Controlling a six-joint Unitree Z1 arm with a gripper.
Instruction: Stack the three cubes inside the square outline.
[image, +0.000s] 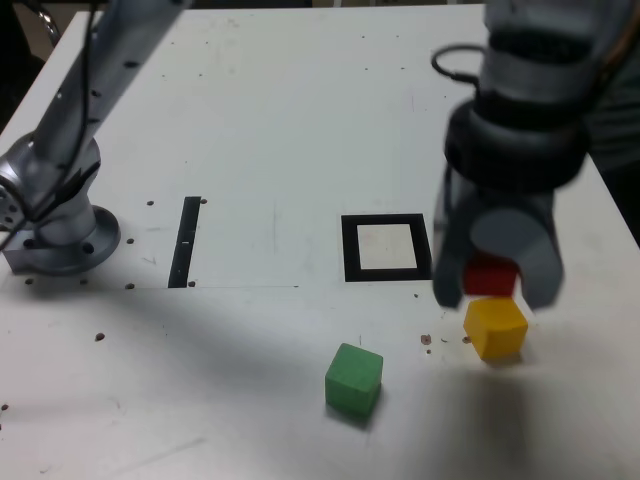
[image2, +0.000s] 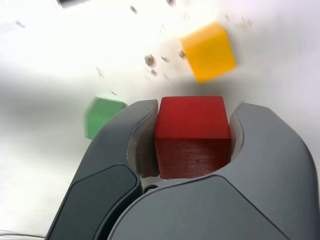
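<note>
The robot's gripper needs to release the red cube on the white centre of the black square outline (image: 385, 248).
My gripper (image: 492, 276) is shut on the red cube (image: 490, 275), which hangs above the table just right of the square outline (image: 386, 247) in the exterior view. In the wrist view the red cube (image2: 192, 135) sits squarely between both grey fingers (image2: 122, 145). The yellow cube (image: 495, 327) lies on the table right below the held cube. The green cube (image: 353, 379) rests nearer the front edge, left of the yellow one. The wrist view also shows the yellow cube (image2: 208, 51) and the green cube (image2: 101, 116), both blurred. The outline's white centre holds nothing.
A thin black strip (image: 186, 241) lies left of the outline in the exterior view. The arm's grey base (image: 55, 225) stands at the far left. Small dark specks (image: 426, 340) dot the white table (image: 270, 130).
</note>
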